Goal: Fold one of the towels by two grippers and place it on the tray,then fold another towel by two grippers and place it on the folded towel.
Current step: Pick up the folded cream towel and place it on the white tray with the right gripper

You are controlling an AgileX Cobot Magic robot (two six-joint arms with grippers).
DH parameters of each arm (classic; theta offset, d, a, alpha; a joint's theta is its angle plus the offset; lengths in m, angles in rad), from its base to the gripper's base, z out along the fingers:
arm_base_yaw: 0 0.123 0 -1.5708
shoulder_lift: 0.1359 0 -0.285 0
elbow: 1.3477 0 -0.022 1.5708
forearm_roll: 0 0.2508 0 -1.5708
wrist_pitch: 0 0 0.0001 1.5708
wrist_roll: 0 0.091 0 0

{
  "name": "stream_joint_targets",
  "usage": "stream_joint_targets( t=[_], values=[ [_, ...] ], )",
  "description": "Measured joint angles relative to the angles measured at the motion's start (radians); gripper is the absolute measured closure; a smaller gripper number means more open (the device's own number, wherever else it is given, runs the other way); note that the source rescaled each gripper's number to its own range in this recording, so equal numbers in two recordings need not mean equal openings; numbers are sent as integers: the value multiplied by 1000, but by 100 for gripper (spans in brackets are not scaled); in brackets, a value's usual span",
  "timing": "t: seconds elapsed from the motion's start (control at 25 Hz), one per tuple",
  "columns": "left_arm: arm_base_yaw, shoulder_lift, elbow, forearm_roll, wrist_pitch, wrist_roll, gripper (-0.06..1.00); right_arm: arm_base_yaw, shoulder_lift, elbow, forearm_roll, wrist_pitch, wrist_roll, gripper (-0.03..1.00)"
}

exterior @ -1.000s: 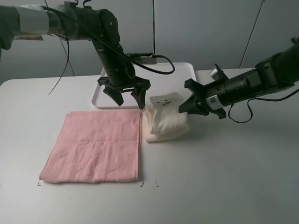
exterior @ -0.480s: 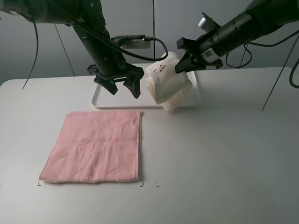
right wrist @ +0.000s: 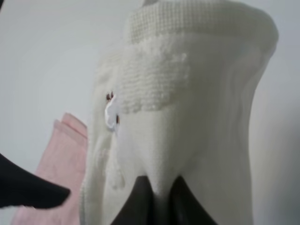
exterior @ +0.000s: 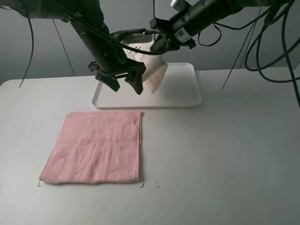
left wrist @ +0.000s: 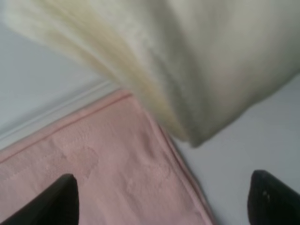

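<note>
The robot's right gripper will release the folded cream towel on the middle of the white tray (exterior: 146, 83).
The folded cream towel (exterior: 156, 75) hangs in the air over the left part of the white tray (exterior: 193, 101). My right gripper (exterior: 161, 46) is shut on its upper edge; the right wrist view shows the cream towel (right wrist: 187, 117) pinched between dark fingers (right wrist: 140, 201). My left gripper (exterior: 125, 83) hovers open just left of the hanging towel, holding nothing. In the left wrist view the cream towel (left wrist: 187, 61) fills the space beyond the left gripper (left wrist: 166, 204). The pink towel (exterior: 96, 147) lies flat on the table in front of the tray, apart from both grippers.
The white table (exterior: 225, 159) spreads to the right of the pink towel. Black cables (exterior: 276, 37) trail from the right arm at the back right. Small corner marks (exterior: 143, 184) sit near the table's front.
My right gripper has carried the cream towel off the table, up and back-left over the tray. My left gripper rose and shifted slightly left, still open.
</note>
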Motion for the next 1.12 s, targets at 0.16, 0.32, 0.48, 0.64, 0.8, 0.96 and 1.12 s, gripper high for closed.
stream_joint_targets(
  t=[0.16, 0.32, 0.48, 0.64, 0.8, 0.96, 1.12],
  values=[
    [0, 0, 0, -11, -2, 9, 1, 31, 78, -149, 25, 42, 59, 95],
    [0, 0, 0, -11, -2, 11, 1, 48, 155, -229, 114, 55, 96, 95],
    [0, 0, 0, -11, -4, 25, 1, 48, 226, -242, 212, 49, 115, 95],
    [0, 0, 0, -11, -6, 27, 1, 45, 287, -242, 172, 14, 116, 95],
    [0, 0, 0, -11, -6, 29, 1, 42, 310, -242, 19, -36, 126, 95],
    [0, 0, 0, -11, -10, 29, 1, 40, 310, -242, -135, -69, 168, 95],
    [0, 0, 0, -12, -14, 29, 1, 40, 310, -242, -191, -97, 182, 95]
  ],
)
